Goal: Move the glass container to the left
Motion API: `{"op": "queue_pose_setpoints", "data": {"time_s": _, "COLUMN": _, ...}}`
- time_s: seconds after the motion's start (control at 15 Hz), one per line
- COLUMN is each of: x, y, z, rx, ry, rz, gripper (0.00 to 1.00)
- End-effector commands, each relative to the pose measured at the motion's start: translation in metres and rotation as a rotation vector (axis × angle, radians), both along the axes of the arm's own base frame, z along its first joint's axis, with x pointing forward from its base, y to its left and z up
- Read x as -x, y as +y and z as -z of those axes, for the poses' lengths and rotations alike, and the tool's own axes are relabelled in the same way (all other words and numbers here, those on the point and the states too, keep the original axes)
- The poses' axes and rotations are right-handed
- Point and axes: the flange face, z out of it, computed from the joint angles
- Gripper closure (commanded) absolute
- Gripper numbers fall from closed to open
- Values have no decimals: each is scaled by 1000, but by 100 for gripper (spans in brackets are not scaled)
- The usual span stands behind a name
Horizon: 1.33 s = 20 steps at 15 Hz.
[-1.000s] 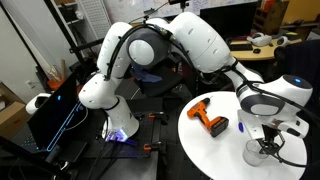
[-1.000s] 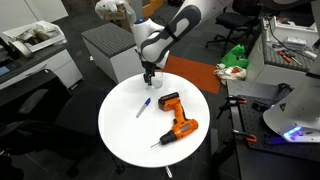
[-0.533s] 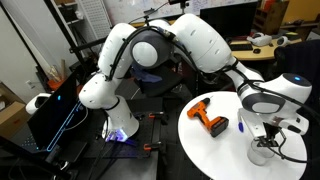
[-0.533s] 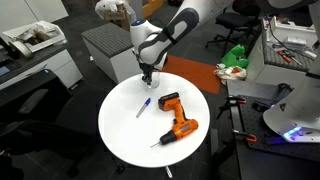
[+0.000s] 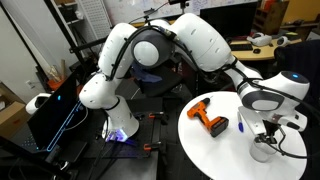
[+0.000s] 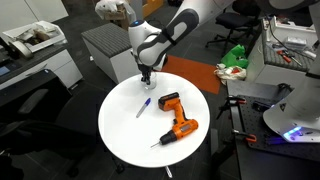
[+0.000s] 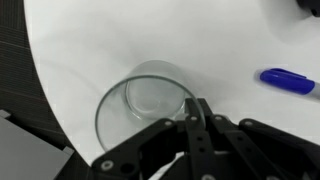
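The robot's gripper should release the glass container on the white table (image 5: pixel 261 121) next to the blue pen, facing away from the drill.
The glass container (image 7: pixel 143 100) is a clear drinking glass that stands on the white round table (image 7: pixel 100 40). In the wrist view my gripper (image 7: pixel 196 112) has its two black fingers pressed together at the glass's near right rim, so it looks shut on the rim. In an exterior view the gripper (image 5: pixel 262 137) points straight down onto the glass container (image 5: pixel 262 151) near the table's edge. In an exterior view the gripper (image 6: pixel 147 76) stands at the table's far side, and the clear glass is plainly visible there under the gripper.
An orange-and-black drill (image 5: pixel 210 118) (image 6: pixel 176 118) lies near the middle of the table (image 6: pixel 120 135). A thin blue pen (image 6: pixel 144 107) (image 7: pixel 288 80) lies between the drill and the gripper. The table edge runs close beside the glass.
The fingers have closed together at the glass rim. The arm has shifted a little, and the glass has moved along with it.
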Motion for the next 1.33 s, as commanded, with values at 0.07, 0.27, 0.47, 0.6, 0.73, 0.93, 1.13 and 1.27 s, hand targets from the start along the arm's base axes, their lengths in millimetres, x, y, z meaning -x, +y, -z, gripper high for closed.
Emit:
{"op": "queue_pose_setpoints", "data": {"time_s": 0.07, "x": -12, "y": 17, "z": -6, "rx": 26, "ry": 5, "rz": -72, "gripper": 99}}
{"op": "queue_pose_setpoints", "data": {"time_s": 0.27, "x": -18, "y": 34, "z": -5, "rx": 51, "ry": 8, "rz": -122, "gripper": 99}}
{"op": "queue_pose_setpoints", "data": {"time_s": 0.47, "x": -24, "y": 53, "z": -3, "rx": 76, "ry": 11, "rz": -173, "gripper": 99}}
{"op": "queue_pose_setpoints", "data": {"time_s": 0.6, "x": -28, "y": 64, "z": -2, "rx": 87, "ry": 16, "rz": -205, "gripper": 99}}
{"op": "queue_pose_setpoints", "data": {"time_s": 0.73, "x": -33, "y": 74, "z": -2, "rx": 98, "ry": 15, "rz": -234, "gripper": 99}}
{"op": "queue_pose_setpoints", "data": {"time_s": 0.93, "x": -39, "y": 85, "z": -3, "rx": 100, "ry": 11, "rz": -263, "gripper": 99}}
{"op": "queue_pose_setpoints", "data": {"time_s": 1.13, "x": -44, "y": 95, "z": -5, "rx": 87, "ry": 10, "rz": -300, "gripper": 99}}
{"op": "queue_pose_setpoints", "data": {"time_s": 1.27, "x": -46, "y": 103, "z": -7, "rx": 73, "ry": 12, "rz": -329, "gripper": 99}}
